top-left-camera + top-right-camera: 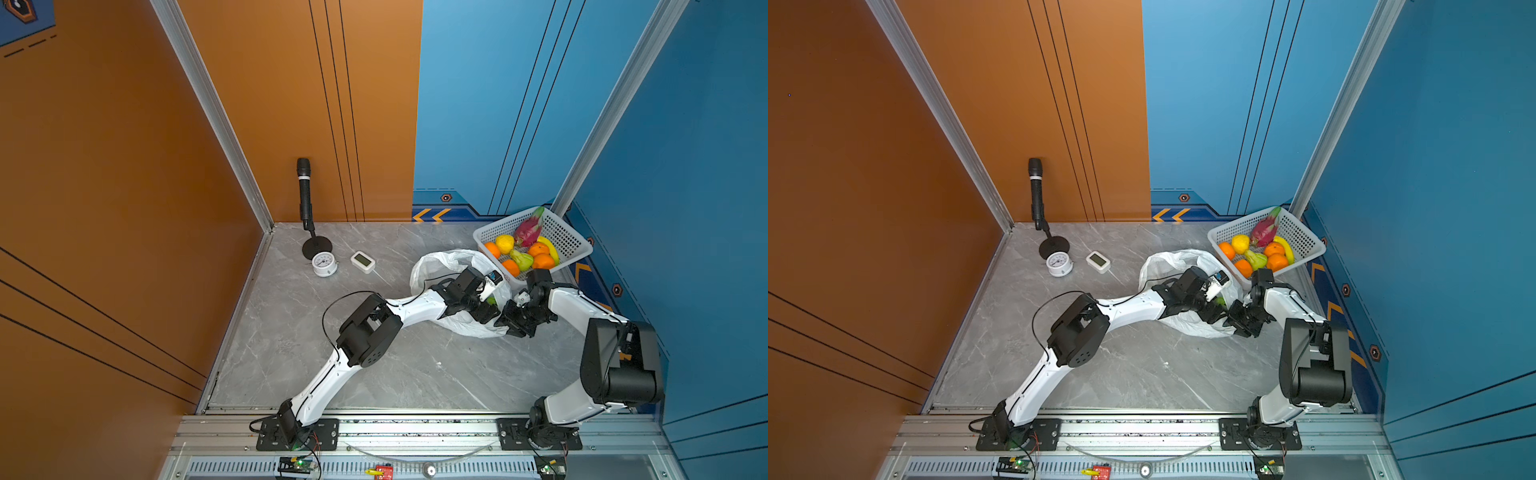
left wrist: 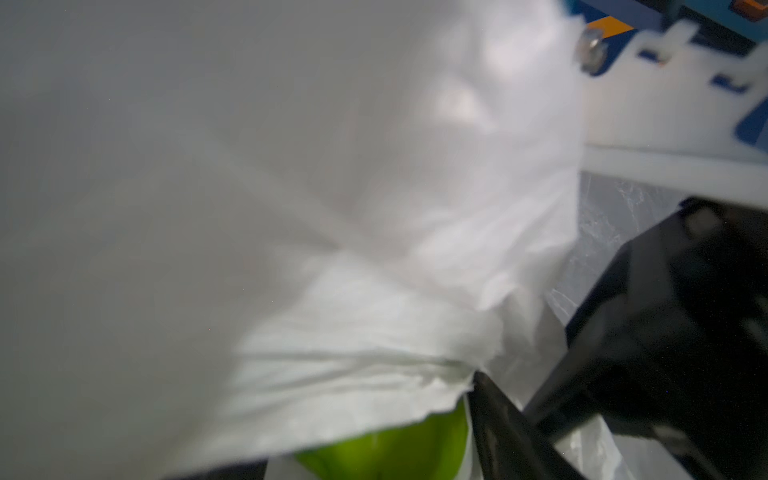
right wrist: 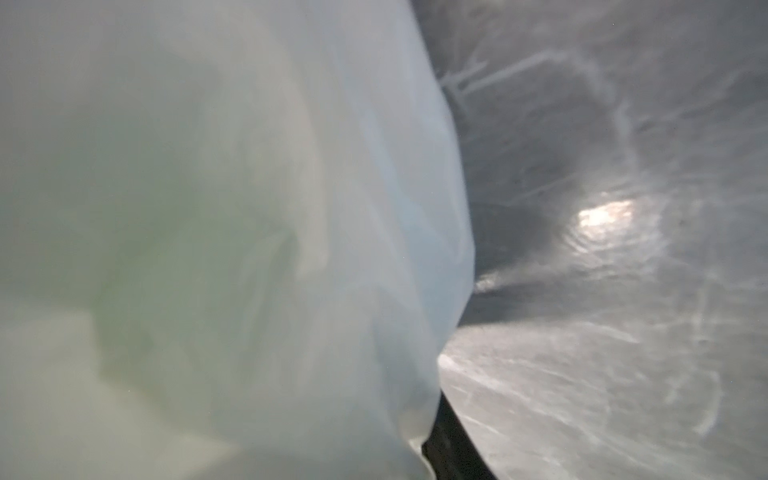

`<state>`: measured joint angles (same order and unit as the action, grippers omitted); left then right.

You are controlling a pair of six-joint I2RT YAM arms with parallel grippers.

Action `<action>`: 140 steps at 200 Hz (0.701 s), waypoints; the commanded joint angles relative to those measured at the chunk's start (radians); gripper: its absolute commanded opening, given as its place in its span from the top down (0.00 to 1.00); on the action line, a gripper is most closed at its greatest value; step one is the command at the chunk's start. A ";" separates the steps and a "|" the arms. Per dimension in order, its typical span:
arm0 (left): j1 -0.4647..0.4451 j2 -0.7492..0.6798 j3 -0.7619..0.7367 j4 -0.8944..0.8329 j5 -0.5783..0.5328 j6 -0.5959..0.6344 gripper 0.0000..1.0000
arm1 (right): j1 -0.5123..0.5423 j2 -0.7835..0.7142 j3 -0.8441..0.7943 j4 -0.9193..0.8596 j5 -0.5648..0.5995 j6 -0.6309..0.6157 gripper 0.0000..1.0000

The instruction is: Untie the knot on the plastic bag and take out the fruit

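Observation:
I can see a fold of the bag covering the green fruit by my left gripper, so next I open my right gripper, take hold again of the bag's edge (image 1: 495, 326) and keep the bag's opening open.
The white plastic bag (image 1: 440, 266) lies crumpled on the grey table, its mouth gaping toward the arms in both top views. No knot shows on it. My left gripper (image 1: 489, 311) reaches into the mouth, and a green fruit (image 2: 395, 449) sits between its spread jaws under a fold of the bag (image 2: 332, 208). A thin pale strip shows between the fruit and the black finger (image 2: 498, 419). My right gripper (image 1: 512, 324) is at the bag's near edge; in its wrist view the film (image 3: 249, 208) hides all but one finger (image 3: 449, 453). More fruit (image 1: 528, 249) lies in the basket.
The white perforated basket (image 1: 575, 245) stands at the back right against the blue wall, holding oranges, a yellow fruit, a green pear, a dragon fruit (image 1: 528, 228) and a banana. A microphone stand (image 1: 304, 195), a round clock (image 1: 324, 264) and a small white display (image 1: 363, 262) stand at the back left.

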<state>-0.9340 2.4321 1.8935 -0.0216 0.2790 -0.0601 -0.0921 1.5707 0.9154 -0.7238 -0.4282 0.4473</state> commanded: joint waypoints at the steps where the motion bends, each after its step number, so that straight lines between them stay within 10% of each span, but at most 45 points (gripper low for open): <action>1: 0.009 0.035 0.041 -0.046 -0.012 -0.022 0.26 | -0.013 -0.024 0.021 -0.049 -0.005 -0.032 0.64; 140: 0.011 -0.151 -0.258 0.039 -0.039 -0.008 0.33 | 0.034 -0.010 0.145 -0.011 0.105 0.044 0.19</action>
<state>-0.9295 2.3371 1.7172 0.0345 0.2710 -0.0723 -0.0834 1.4963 1.0382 -0.7662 -0.3489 0.4725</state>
